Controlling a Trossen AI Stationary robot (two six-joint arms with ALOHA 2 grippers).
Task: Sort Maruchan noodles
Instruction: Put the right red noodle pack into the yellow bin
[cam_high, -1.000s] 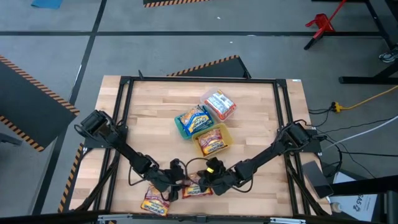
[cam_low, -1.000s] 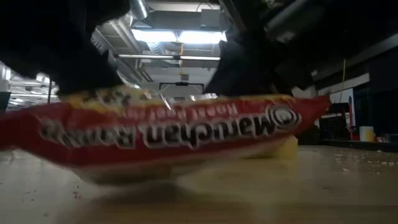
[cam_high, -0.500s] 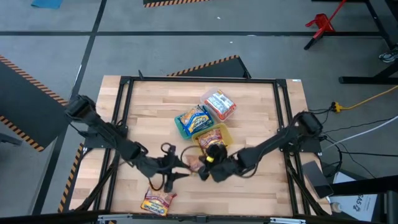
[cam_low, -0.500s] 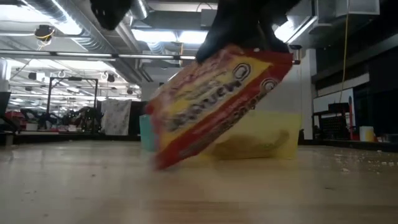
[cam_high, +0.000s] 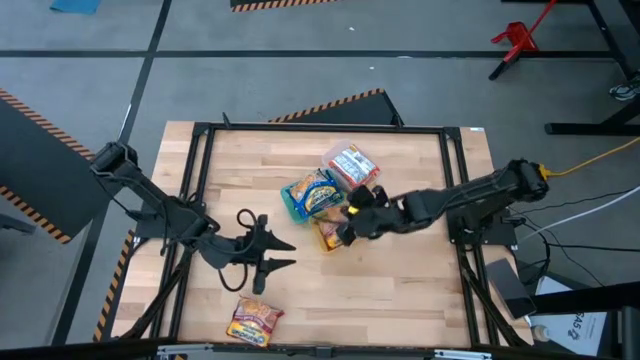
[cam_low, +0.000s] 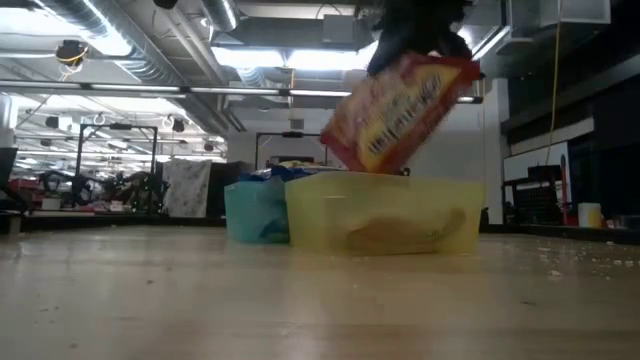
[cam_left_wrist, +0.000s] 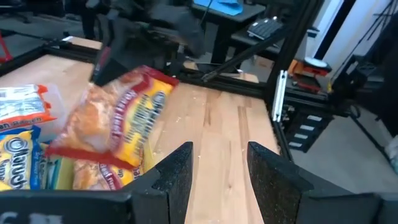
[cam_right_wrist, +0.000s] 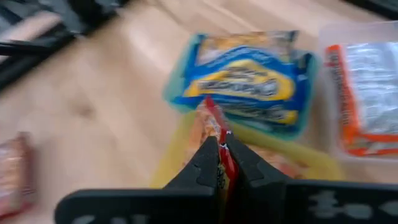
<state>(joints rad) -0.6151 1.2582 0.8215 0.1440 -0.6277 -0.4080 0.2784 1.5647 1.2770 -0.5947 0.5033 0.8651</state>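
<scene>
The robot's right gripper should release the orange-red packet in the yellow container (cam_high: 336, 246), toward the container's near edge.
My right gripper (cam_high: 350, 218) is shut on an orange-red-and-yellow Maruchan packet (cam_low: 400, 112), held in the air above the yellow container (cam_low: 385, 215). The packet also shows in the left wrist view (cam_left_wrist: 118, 124). My left gripper (cam_high: 283, 253) is open and empty over the bare table, left of the containers. The teal container (cam_high: 308, 195) holds blue-and-yellow packets (cam_right_wrist: 249, 81). The clear container (cam_high: 352, 168) holds red-and-white packets. One more orange-red packet (cam_high: 255, 320) lies flat near the table's near edge. My right gripper pinches the packet's red crimped edge (cam_right_wrist: 217, 127) between its two shut fingers. The fingers come from above and from the table's right, slanting down. The packet hangs tilted below them, lifted clear, over the yellow container.
The three containers stand close together at the table's middle, toward the far side. A dark frame (cam_high: 200, 130) runs around the table's edges. Bare wood (cam_high: 400, 290) lies between the containers and the near edge.
My right gripper has lifted the orange-red packet off the table near the near edge and carried it up and toward the far edge, to above the yellow container; the packet now hangs tilted. My left gripper has drawn back from that packet, toward the far edge.
</scene>
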